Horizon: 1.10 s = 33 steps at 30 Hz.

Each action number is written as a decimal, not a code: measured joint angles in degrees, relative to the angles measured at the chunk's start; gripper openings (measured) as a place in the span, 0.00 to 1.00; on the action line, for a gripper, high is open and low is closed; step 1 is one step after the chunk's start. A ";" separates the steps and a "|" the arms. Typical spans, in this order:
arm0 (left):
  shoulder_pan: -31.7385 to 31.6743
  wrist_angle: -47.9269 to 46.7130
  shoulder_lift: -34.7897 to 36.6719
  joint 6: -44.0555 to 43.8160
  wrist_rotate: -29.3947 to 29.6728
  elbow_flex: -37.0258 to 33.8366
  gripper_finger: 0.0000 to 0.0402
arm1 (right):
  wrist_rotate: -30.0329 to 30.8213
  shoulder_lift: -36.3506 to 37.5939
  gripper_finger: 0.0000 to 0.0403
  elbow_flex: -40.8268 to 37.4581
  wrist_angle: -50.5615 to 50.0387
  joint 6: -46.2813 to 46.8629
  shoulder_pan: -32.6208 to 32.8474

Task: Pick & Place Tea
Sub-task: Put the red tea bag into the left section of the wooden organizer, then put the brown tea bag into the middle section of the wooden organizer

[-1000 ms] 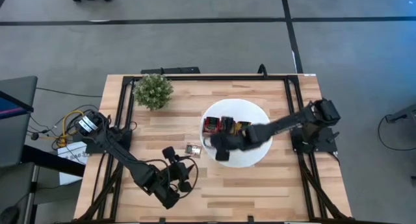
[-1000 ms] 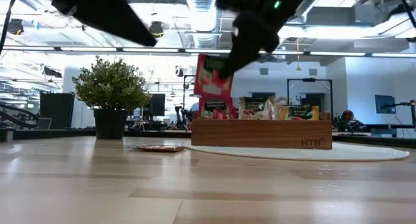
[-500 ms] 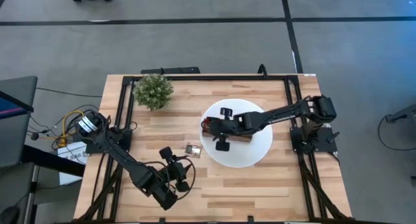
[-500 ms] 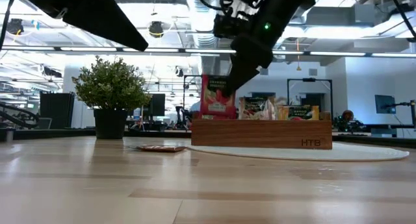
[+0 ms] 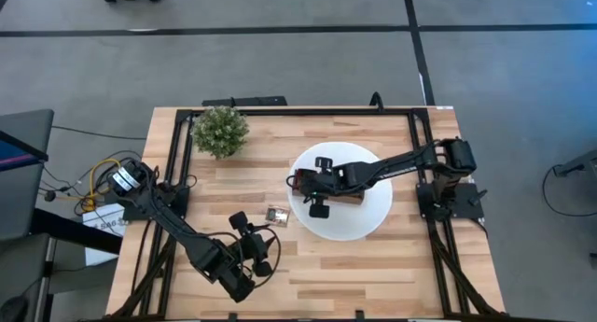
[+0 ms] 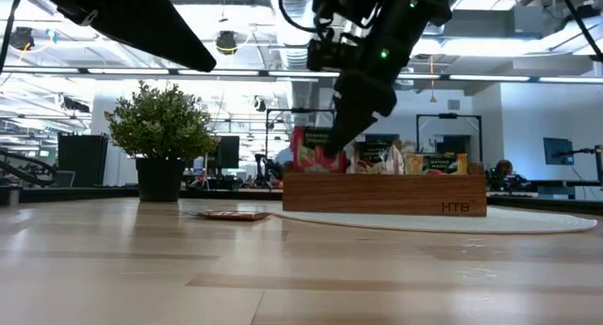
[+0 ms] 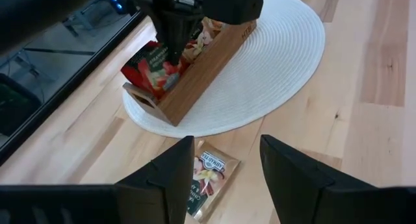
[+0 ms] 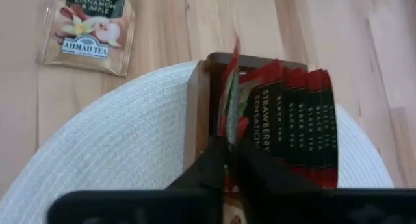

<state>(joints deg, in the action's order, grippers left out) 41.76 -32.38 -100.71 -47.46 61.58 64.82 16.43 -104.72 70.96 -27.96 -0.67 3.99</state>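
Observation:
I need to next close my left gripper on the dark green end (image 5: 271,217) (image 7: 196,200) of the pale sachet that lies flat on the table beside the white plate.
My right gripper (image 5: 303,184) reaches over the white plate (image 5: 368,224) and is shut on a red tea sachet (image 6: 309,154). The sachet stands in the left end compartment of the brown wooden tray (image 6: 384,193), beside a row of several more red sachets (image 8: 296,120). Orange and pale sachets fill the other compartments. One pale sachet (image 5: 276,214) lies flat on the table left of the plate. My left gripper (image 7: 227,185) is open and hovers near it, one finger on either side, touching nothing. My right gripper pinches the red sachet's upper edge (image 8: 229,130) between its two fingers (image 8: 211,159), coming from above and slanting down. The sachet stands upright and edge-on, its lower part inside the tray's left end compartment (image 8: 218,65), next to the end wall.
A small potted green plant (image 5: 220,131) stands at the table's far left. Black rails run along the table's edges (image 5: 177,145). Bare wood lies along the near edge (image 5: 373,275).
My right gripper has moved down and toward the far edge, carrying the red sachet from above the tray's left end down into its end compartment. It has stayed shut on the sachet.

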 joint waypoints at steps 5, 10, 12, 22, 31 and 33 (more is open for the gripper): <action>0.00 0.60 0.00 0.02 0.00 0.00 0.42 | 0.48 0.10 0.23 0.00 -0.97 0.05 -0.02; 0.00 0.68 0.00 0.04 -0.02 0.00 0.42 | 4.54 0.56 0.46 0.38 -1.67 0.19 -0.02; 0.00 0.81 0.00 0.04 -0.02 0.00 0.42 | 6.20 0.94 0.52 1.38 -1.27 0.59 -0.01; 0.00 0.32 0.00 0.09 -1.83 0.00 0.42 | 23.13 4.15 0.41 5.27 -0.94 3.93 11.00; -0.50 -6.66 -0.02 -10.24 -6.98 -0.24 0.42 | 22.75 2.17 0.28 2.73 4.21 22.00 29.68; -0.98 -7.92 -0.02 -14.16 -6.90 -0.95 0.42 | 22.76 0.79 0.27 2.61 3.57 25.38 33.38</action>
<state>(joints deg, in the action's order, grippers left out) 40.78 -40.30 -100.73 -61.62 54.68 63.86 39.19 -103.93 73.57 -24.38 24.72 37.37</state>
